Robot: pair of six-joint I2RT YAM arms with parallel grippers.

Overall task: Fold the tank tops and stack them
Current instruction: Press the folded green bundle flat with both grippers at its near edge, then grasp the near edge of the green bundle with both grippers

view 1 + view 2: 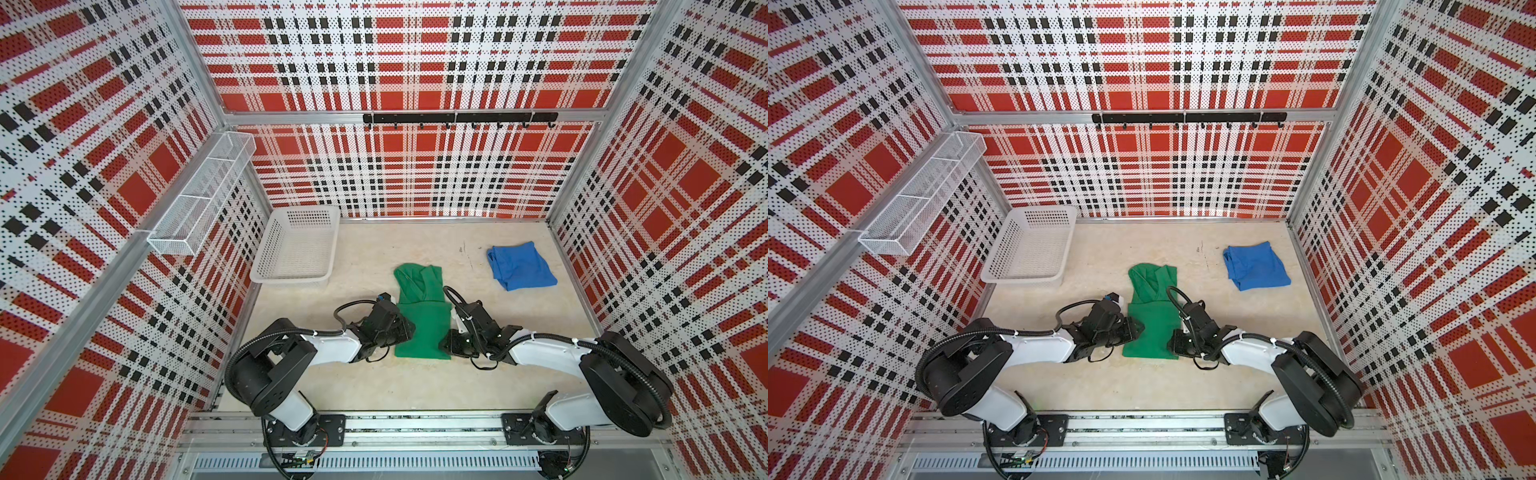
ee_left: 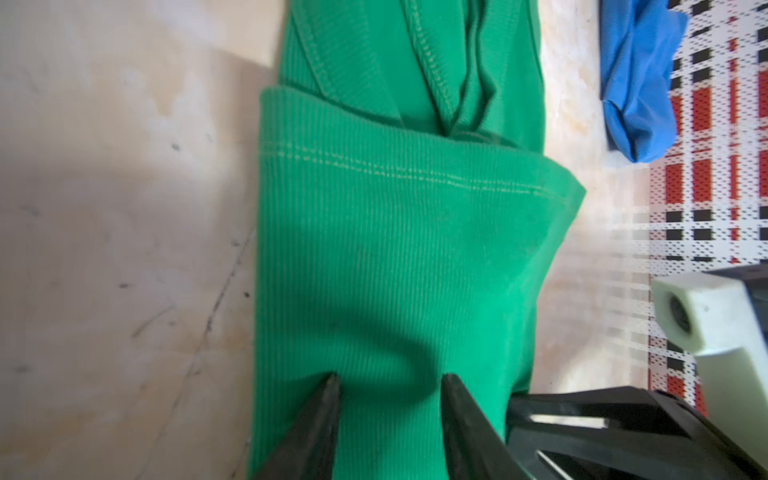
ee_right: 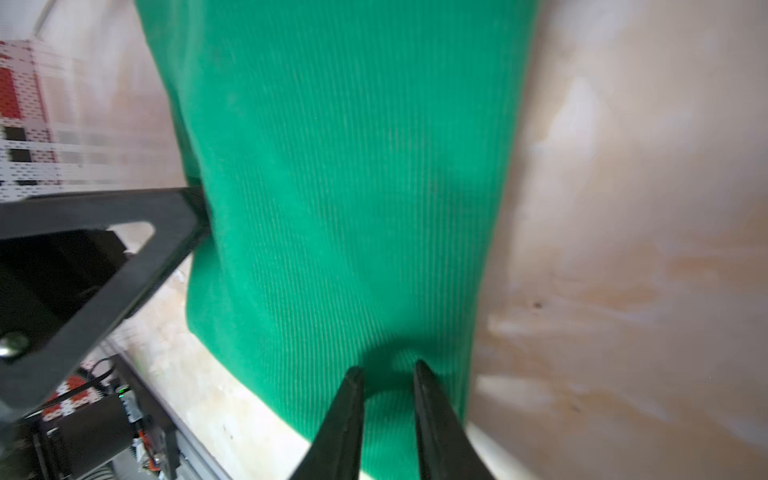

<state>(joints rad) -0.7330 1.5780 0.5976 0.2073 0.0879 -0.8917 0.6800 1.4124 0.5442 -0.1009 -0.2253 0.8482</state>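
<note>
The green tank top's near corner (image 1: 397,355) lies on the white basket's side. I will move my left gripper there next and have it close on that corner.
The green tank top (image 1: 422,328) (image 1: 1152,332) lies at mid-table in a narrow lengthwise strip. Its straps point to the back and its hem is folded up over the body. My left gripper (image 1: 406,331) (image 2: 390,380) is over the middle of its folded part's left edge, the jaws partly closed with green fabric (image 2: 395,249) lying flat below the tips. My right gripper (image 1: 446,341) (image 3: 388,370) is at the right near corner, its narrow jaws still open just above the same fabric (image 3: 353,166). The blue tank top (image 1: 521,266) (image 1: 1256,266) (image 2: 636,75) lies loosely folded at the back right, apart from both grippers.
A white perforated basket (image 1: 291,279) (image 1: 1021,281) stands at the back left of the table. A white wire shelf (image 1: 199,195) hangs on the left wall and a black hook rail (image 1: 459,117) on the back wall. Plaid walls close in three sides.
</note>
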